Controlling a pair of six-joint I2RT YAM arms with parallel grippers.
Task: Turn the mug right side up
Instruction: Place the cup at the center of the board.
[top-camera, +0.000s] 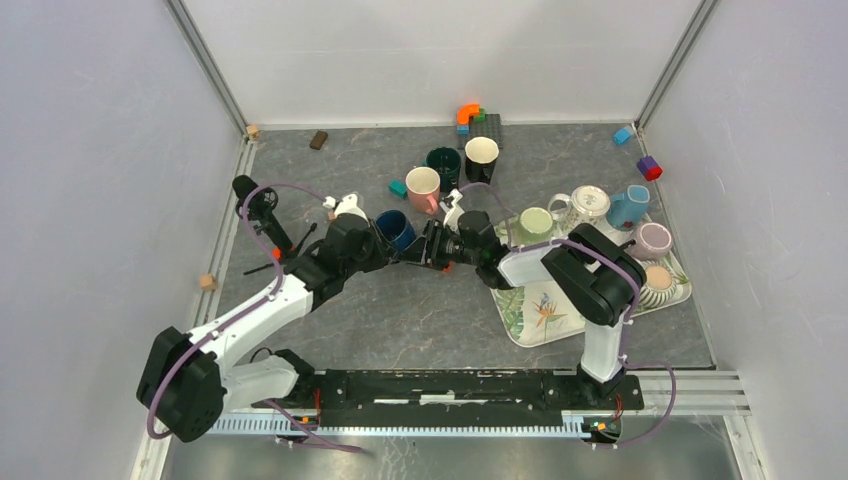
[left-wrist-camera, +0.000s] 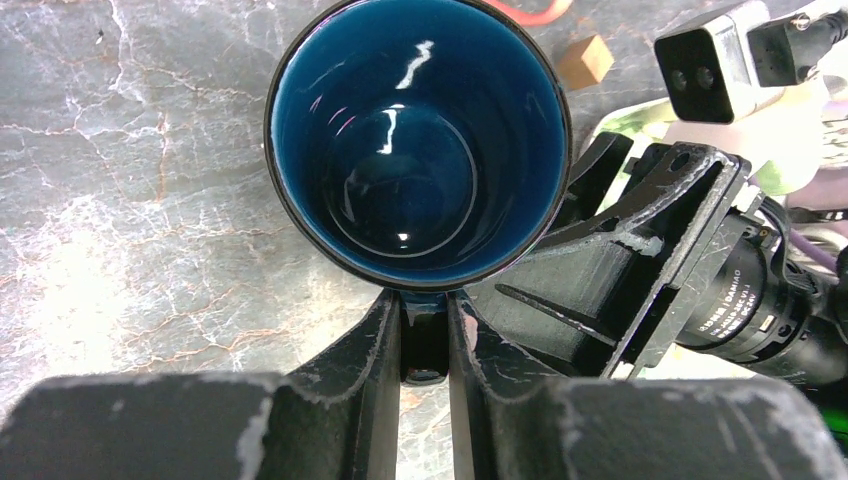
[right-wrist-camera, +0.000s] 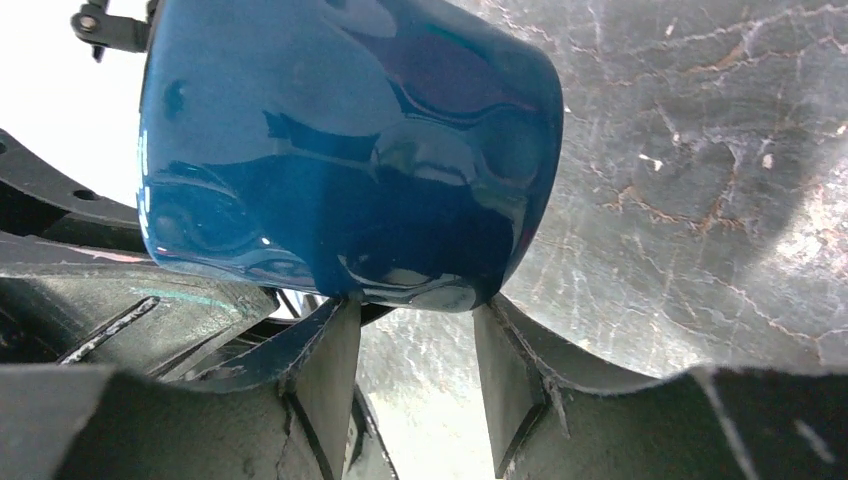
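Observation:
Next, I set the dark blue mug on the table (top-camera: 381, 186) with my left gripper, close beside the teal block near the pink mug.
The dark blue mug (top-camera: 396, 230) hangs between my two grippers near the middle of the table, its mouth showing from above. In the left wrist view I look straight into the mug (left-wrist-camera: 420, 140). My left gripper (left-wrist-camera: 424, 300) is shut on its handle (left-wrist-camera: 424, 345), which fills the narrow gap between the jaws. My left gripper (top-camera: 383, 246) reaches in from the left. My right gripper (right-wrist-camera: 415, 305) stands open on the other side. Its fingertips (right-wrist-camera: 335, 315) rest against the rounded lower edge of the mug (right-wrist-camera: 340, 150), which is wider than their gap. My right gripper (top-camera: 428, 246) comes in from the right.
A pink mug (top-camera: 423, 187), a dark green mug (top-camera: 443, 163) and a black mug (top-camera: 481, 157) stand behind. A flowered tray (top-camera: 540, 312) at the right holds several more mugs. Toy blocks (top-camera: 470, 118) lie at the back wall, a teal block (top-camera: 398, 188) near the pink mug.

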